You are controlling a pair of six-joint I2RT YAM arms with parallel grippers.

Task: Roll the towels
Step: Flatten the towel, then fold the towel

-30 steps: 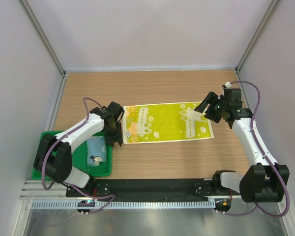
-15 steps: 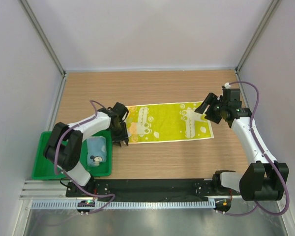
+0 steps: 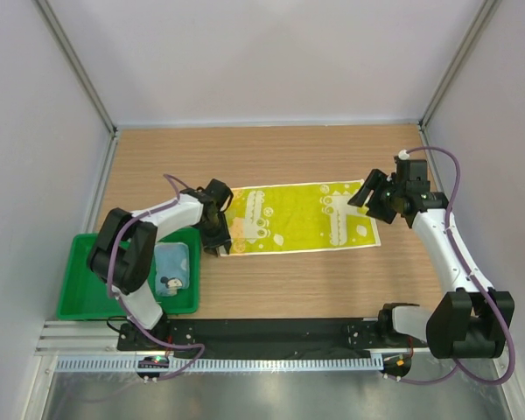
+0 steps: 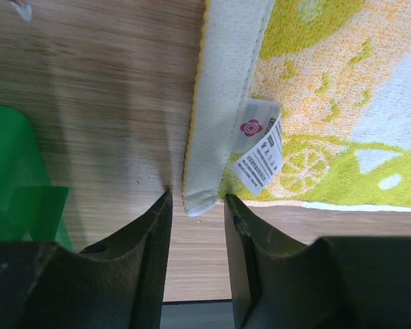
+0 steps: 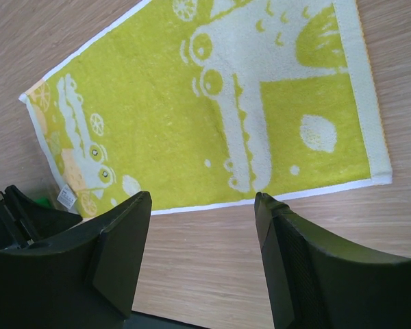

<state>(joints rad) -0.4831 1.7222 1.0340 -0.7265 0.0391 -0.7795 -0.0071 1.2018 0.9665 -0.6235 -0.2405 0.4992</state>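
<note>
I should close my right gripper on the near corner (image 3: 378, 245) (image 5: 382, 179) of the yellow-green towel, at the end of the towel away from the green tray.
The yellow-green towel (image 3: 297, 219) with its pale animal print lies flat and spread on the wooden table. My left gripper (image 3: 220, 245) is low at its near left corner. In the left wrist view the jaws (image 4: 197, 205) stand open astride the pale end hem (image 4: 219, 103), whose corner lies just at the fingertips and is not pinched. A white label (image 4: 259, 147) sits beside the hem. My right gripper (image 3: 365, 194) hovers open over the towel's right end, and nothing is between its fingers (image 5: 204, 199). The light blue towel (image 3: 171, 267) rests bundled in the green tray.
The green tray (image 3: 87, 297) sits at the near left, close to my left arm, and its edge (image 4: 14, 199) shows beside the left finger. White walls enclose the table on three sides. A black rail runs along the near edge.
My left gripper has slid towards the towel's near left corner and its elbow has swung inward. The right gripper has hardly moved. The towel has not moved.
</note>
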